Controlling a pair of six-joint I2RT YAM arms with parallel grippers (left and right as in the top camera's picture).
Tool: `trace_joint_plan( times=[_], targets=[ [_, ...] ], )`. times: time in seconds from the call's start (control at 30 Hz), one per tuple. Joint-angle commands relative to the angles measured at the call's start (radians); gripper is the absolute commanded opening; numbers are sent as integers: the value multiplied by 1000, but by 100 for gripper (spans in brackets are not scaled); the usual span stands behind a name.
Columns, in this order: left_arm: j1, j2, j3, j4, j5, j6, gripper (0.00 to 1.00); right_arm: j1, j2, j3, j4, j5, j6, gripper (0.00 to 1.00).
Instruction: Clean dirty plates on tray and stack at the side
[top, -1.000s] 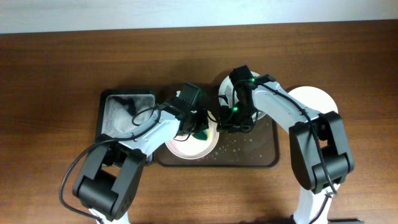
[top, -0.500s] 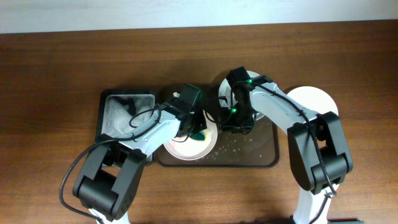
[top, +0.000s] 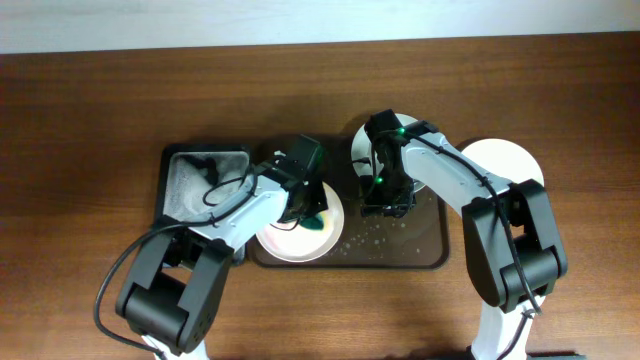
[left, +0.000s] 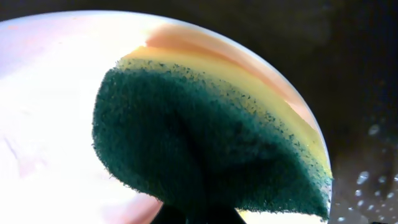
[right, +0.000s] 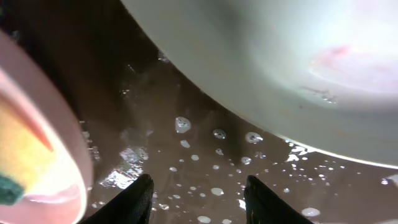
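I need to use my left gripper to place the sponge in the smaller black tray (top: 225, 218), along its side next to the brown tray.
A white plate (top: 290, 238) lies on the left part of the dark brown tray (top: 420, 250). My left gripper (top: 312, 208) is shut on a green and yellow sponge (left: 205, 149) and presses it on this plate (left: 56, 124). A second plate (top: 361, 148) sits at the tray's far side, mostly hidden by my right arm; in the right wrist view it (right: 298, 68) shows a faint red smear. My right gripper (right: 199, 193) is open and empty just above the wet tray floor (right: 205, 149), between the two plates. A third plate (top: 510, 160) lies on the table to the right of the tray.
A smaller black tray (top: 195, 180) with foamy water stands left of the brown tray. Water drops cover the brown tray's floor. The wooden table (top: 90, 120) surrounds both trays.
The near plate has slid a little left and toward the front with the sponge on it. My right gripper has moved away from its rim, to the right over the tray floor.
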Motion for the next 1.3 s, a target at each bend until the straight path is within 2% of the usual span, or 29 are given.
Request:
trace_joint_plan(
  times=[0.0,0.07,0.27,0.37,0.5,0.6,0.67,0.73,0.8,0.87,1.03,1.27],
  targets=[
    [52,0,-8,-56,-41,32,0,9,-9,1,-4,34,11,49],
    [69,-14,-7,-81,-40,45,0,9,-9,1,-4,34,10,49],
    [79,-155,-7,-113,-41,209,0,9,-9,1,-3,32,10,52],
    [81,-259,-7,-132,-51,261,0,9,-10,4,4,-41,-22,54],
    [98,-352,-7,-188,-183,262,4,9,-11,46,-12,-112,-40,56],
    [137,-385,-7,-229,-206,262,9,9,-11,106,-43,-189,-84,58],
    [163,-384,-7,-252,-206,262,9,13,-11,132,-58,-243,-93,59],
    [196,-383,-7,-277,-206,265,9,23,-11,135,-56,-278,-92,66],
    [223,-383,-8,-290,-206,285,5,37,-11,126,-53,-273,-92,66],
    [255,-382,-8,-300,-206,306,1,55,-11,106,-42,-245,-88,65],
    [318,-382,-17,-306,-207,394,0,101,-10,32,24,-161,-30,59],
    [414,-348,-88,-267,-209,441,0,137,-10,-24,109,-144,-26,41]
  ],
)
